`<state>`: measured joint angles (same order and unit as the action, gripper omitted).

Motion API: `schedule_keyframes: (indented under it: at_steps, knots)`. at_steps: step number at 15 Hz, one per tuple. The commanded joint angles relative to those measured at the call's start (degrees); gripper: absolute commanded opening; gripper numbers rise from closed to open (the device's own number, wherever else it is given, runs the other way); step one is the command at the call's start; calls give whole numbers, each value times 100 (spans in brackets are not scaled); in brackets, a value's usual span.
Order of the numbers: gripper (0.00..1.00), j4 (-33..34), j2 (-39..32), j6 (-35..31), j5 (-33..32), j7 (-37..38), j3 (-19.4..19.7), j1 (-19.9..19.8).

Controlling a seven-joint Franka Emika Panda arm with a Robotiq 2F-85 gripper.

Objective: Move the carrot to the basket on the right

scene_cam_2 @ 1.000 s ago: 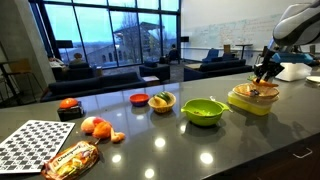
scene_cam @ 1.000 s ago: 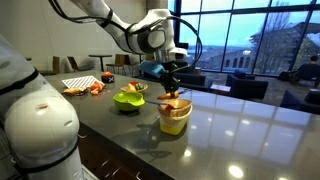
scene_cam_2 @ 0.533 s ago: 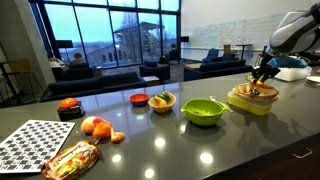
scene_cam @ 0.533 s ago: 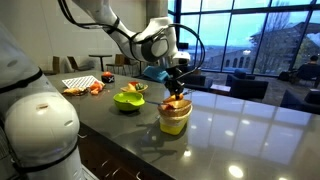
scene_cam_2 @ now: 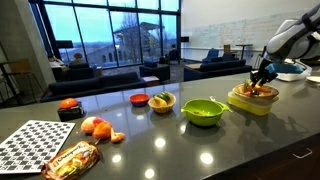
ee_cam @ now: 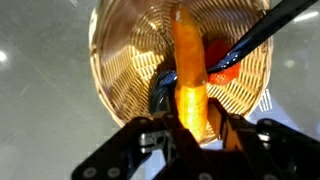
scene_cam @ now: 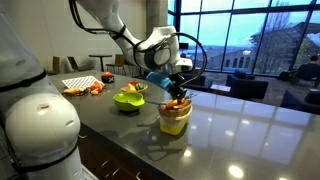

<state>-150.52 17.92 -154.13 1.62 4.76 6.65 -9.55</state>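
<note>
The robot's gripper should release the carrot across the dark item (scene_cam: 174,104) (ee_cam: 160,76) beside the red item in the yellow wicker basket.
My gripper (ee_cam: 196,125) is shut on the carrot (ee_cam: 189,70), a slim orange piece that lies roughly level across the opening of the tan wicker basket (ee_cam: 120,60). In both exterior views the gripper (scene_cam: 177,92) (scene_cam_2: 262,79) hangs right over the basket (scene_cam: 174,118) (scene_cam_2: 252,101), its fingertips at the rim. A red item (ee_cam: 225,62) and a dark item (ee_cam: 163,92) lie inside the basket.
A lime-green bowl (scene_cam_2: 203,111) stands beside the basket. Further along the counter are a small bowl with fruit (scene_cam_2: 161,101), a red dish (scene_cam_2: 139,98), an orange and pink object (scene_cam_2: 95,126), a snack bag (scene_cam_2: 70,160) and a checkerboard sheet (scene_cam_2: 30,140).
The gripper has come down with the carrot toward the basket's opening. The arm has shifted slightly in both exterior views.
</note>
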Motion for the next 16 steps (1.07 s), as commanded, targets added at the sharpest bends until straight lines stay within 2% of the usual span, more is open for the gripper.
schedule_keyframes:
  at_steps: [1, 15, 16]
  knots:
    - [11, 2, -138, -203, 218, -221, 119, 134]
    - [11, 32, -221, -237, 355, -314, 126, 166]
    - [61, 39, -228, -226, 355, -301, 124, 162]
